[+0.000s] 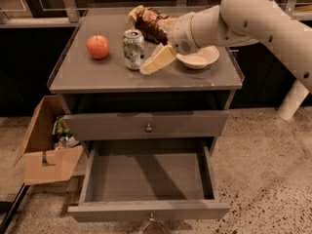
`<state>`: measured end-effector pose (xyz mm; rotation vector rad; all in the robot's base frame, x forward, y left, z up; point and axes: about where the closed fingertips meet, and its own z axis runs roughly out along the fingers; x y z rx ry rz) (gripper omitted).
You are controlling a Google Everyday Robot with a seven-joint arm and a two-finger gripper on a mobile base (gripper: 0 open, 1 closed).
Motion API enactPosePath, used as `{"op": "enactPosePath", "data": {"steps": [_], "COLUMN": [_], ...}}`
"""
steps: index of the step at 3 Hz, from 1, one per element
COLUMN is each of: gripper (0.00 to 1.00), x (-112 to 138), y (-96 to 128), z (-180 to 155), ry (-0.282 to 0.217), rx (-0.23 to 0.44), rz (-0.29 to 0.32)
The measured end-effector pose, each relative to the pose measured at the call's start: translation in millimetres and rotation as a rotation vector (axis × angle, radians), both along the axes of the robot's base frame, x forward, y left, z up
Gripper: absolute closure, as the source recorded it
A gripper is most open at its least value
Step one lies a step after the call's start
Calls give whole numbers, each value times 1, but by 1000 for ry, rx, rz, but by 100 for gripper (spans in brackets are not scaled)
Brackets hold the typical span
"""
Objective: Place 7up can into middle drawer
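Observation:
The 7up can beside the red apple is next, and my gripper will go to it and close on the can's middle [133, 50].
The 7up can [133, 48], silvery with a mottled green-and-white label, stands upright on the grey cabinet top [107, 77], right of a red apple [98, 47]. My gripper [147, 69], cream-coloured, hangs low over the top just right of the can, its tip pointing down-left at the can's base, close to it; whether they touch does not show. The middle drawer [146, 179] is pulled wide open below, its grey box holding nothing. Above it is a closed drawer front with a round knob [148, 127].
A brown chip bag [150, 22] lies at the back of the top, and a white bowl [199, 58] sits to the right under my arm. An open cardboard box [46, 152] with rubbish stands on the floor to the left. A white post [294, 101] is at the right.

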<state>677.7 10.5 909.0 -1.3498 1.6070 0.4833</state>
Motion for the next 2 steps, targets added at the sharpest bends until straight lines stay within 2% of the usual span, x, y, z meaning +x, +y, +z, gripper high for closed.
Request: {"op": "enactPosePath", "data": {"steps": [2], "gripper": [0], "x": [34], "y": [25], "z": [-16], "ry": [1], "rx": [0], "rz": [31]}}
